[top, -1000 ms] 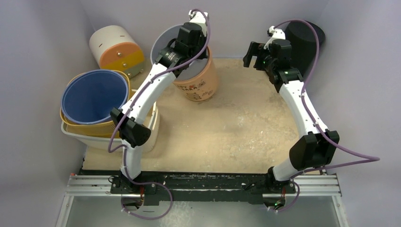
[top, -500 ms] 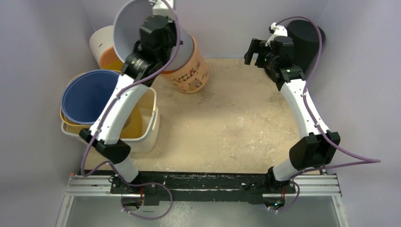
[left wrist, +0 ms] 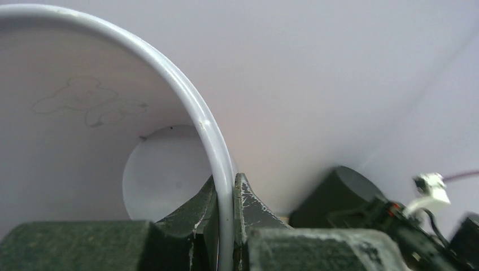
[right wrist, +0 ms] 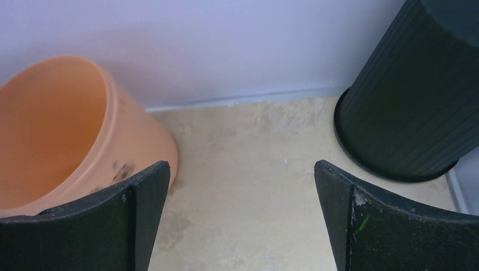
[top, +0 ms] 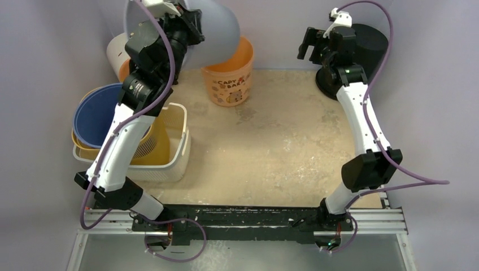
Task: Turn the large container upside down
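The robot's left gripper will set the pale grey bucket down on the table (top: 288, 153) in front of the orange bucket and black bin.
My left gripper (top: 179, 23) is shut on the rim of a pale grey bucket (top: 217, 31) and holds it high in the air at the back left, tilted on its side. In the left wrist view the rim (left wrist: 186, 96) runs between the fingers of that gripper (left wrist: 226, 189), with the bucket's inside to the left. An orange bucket (top: 229, 79) with a cartoon print stands upright on the table below it, and it also shows in the right wrist view (right wrist: 51, 130). My right gripper (top: 312, 42) is open and empty at the back right (right wrist: 242, 186).
A black ribbed bin (top: 367, 45) stands upside down by the right gripper, also in the right wrist view (right wrist: 418, 96). A white basket (top: 175, 158) at the left holds a yellow bucket with a blue one (top: 107, 113) in it. A white and orange drum (top: 116, 53) lies behind.
The left arm has lifted the grey bucket out of the orange bucket, up and to the left. The orange bucket has settled upright. The right gripper has moved slightly back.
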Robot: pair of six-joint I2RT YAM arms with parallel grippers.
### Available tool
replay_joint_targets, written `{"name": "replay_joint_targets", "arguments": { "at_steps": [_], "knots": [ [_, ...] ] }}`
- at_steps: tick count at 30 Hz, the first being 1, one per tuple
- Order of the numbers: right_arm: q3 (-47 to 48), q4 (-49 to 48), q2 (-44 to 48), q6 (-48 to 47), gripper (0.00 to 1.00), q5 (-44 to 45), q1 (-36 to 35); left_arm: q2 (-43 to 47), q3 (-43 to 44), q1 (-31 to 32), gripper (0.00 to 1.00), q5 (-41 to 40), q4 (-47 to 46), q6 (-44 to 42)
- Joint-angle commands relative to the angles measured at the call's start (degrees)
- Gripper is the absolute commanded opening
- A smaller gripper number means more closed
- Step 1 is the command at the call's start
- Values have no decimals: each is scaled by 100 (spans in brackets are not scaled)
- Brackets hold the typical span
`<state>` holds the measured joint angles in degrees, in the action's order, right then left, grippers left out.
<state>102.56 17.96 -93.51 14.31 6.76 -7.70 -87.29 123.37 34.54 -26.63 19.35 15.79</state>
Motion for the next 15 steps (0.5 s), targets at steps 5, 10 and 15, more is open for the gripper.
{"name": "replay_joint_targets", "arguments": {
  "at_steps": [5,10,15],
  "knots": [
    [1256,-25,-462,-85,100,139,311,181,-155,3,0,2055,-996,1891],
    [1507,-79,-582,-64,100,53,717,409,-962,8,0,2945,-2082,3184],
    [1942,-1,-693,-145,100,45,1043,545,-2320,21,0,3330,-3567,4546]
  ]
}}
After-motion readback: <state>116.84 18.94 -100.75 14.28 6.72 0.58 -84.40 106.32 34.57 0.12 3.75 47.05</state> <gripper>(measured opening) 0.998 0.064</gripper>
